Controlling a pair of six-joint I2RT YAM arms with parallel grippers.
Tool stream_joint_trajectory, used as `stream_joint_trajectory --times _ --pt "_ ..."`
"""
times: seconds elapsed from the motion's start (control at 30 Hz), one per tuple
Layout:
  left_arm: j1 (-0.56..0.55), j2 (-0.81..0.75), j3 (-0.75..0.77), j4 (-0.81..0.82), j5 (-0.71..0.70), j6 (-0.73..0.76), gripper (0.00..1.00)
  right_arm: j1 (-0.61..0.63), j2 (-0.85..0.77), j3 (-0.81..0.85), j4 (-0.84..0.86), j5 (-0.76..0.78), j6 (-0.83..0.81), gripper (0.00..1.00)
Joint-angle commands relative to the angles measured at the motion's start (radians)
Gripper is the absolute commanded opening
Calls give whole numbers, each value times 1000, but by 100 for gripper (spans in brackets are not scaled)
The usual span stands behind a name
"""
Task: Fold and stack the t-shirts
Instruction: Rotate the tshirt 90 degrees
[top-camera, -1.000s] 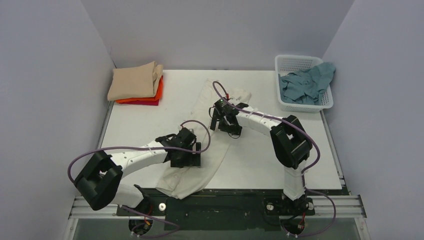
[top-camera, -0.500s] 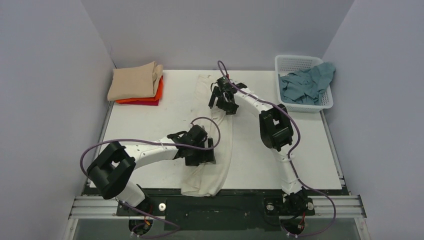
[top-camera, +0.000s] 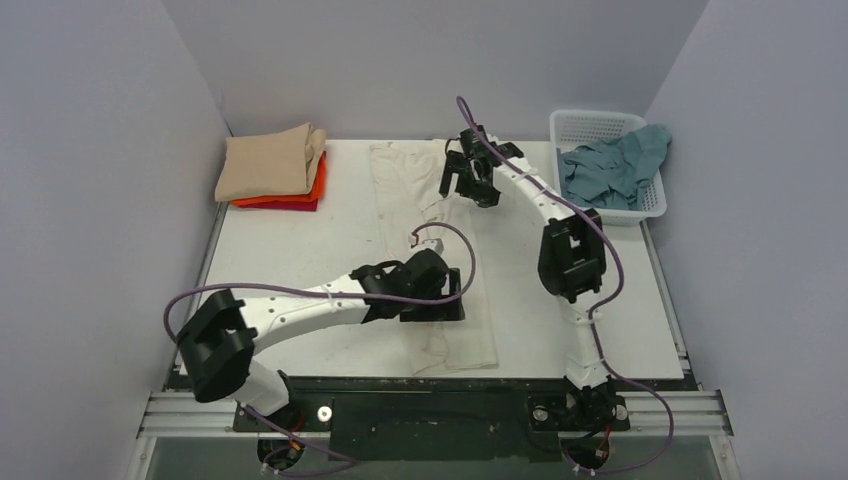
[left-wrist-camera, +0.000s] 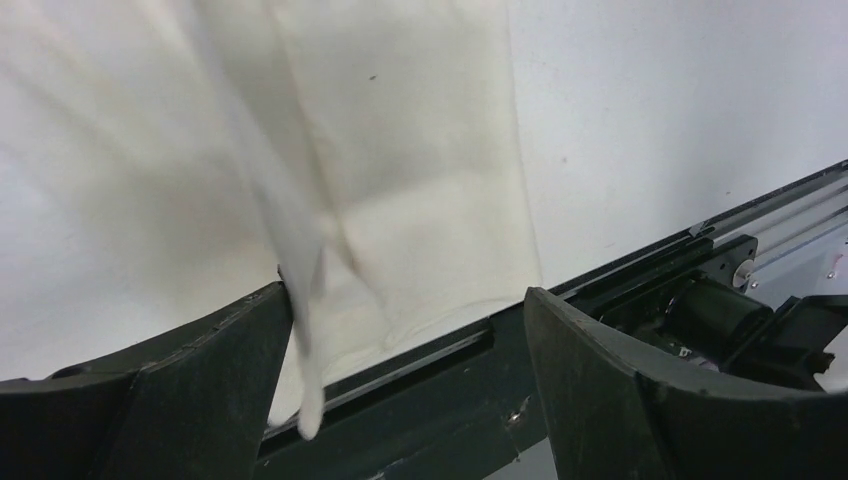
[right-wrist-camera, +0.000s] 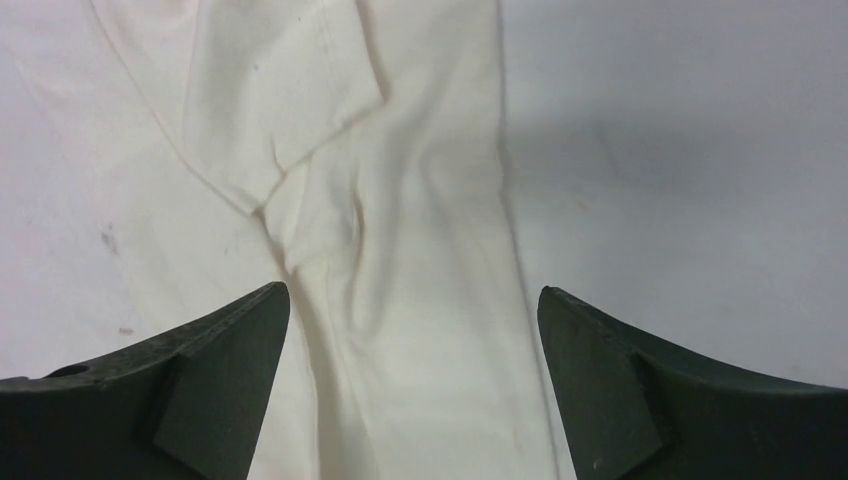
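Observation:
Next, my left gripper grabs the cream-white t-shirt's near hem corner (top-camera: 414, 372) (left-wrist-camera: 279, 417), the one on the side of the tan shirt, farther away from the white basket.
The cream-white t-shirt (top-camera: 410, 200) lies folded into a long narrow strip from the table's back middle to its front edge. My left gripper (top-camera: 450, 303) is open low over its near end. In the left wrist view (left-wrist-camera: 407, 292) the jaws stand wide apart, and a fold of the cream cloth (left-wrist-camera: 420, 150) hangs against the left finger (left-wrist-camera: 230, 370). My right gripper (top-camera: 468, 185) is open above the strip's far end. The right wrist view (right-wrist-camera: 412, 288) shows the cream shirt (right-wrist-camera: 420, 250) flat between spread fingers. The tan shirt (top-camera: 265, 165) tops the orange (top-camera: 316, 180) and red (top-camera: 290, 205) ones at the back left.
The dusty teal-blue shirt (top-camera: 612, 168) lies crumpled in the white lattice basket (top-camera: 598, 123) at the back right, spilling over its rim. The black front rail (left-wrist-camera: 640, 270) runs just beyond the cream shirt's near hem. Grey walls close in the table on three sides.
Both arms swung right and farther out, taking the cream shirt along. It went from a slanted bunched heap to a straighter strip. The right gripper now sits near the back edge.

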Motion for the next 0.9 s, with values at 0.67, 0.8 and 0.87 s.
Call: stream_joint_trajectory --times 0.67,0.8,0.87 --pt "38 -847 -416 -539 -352 -287 95 649 -459 -654 -150 471 284 87" --pt "36 -830 -438 -499 -330 -282 95 660 -408 -664 -152 477 303 88" --pt "37 -817 -450 -472 -318 -275 95 668 -396 -679 -151 472 309 88"
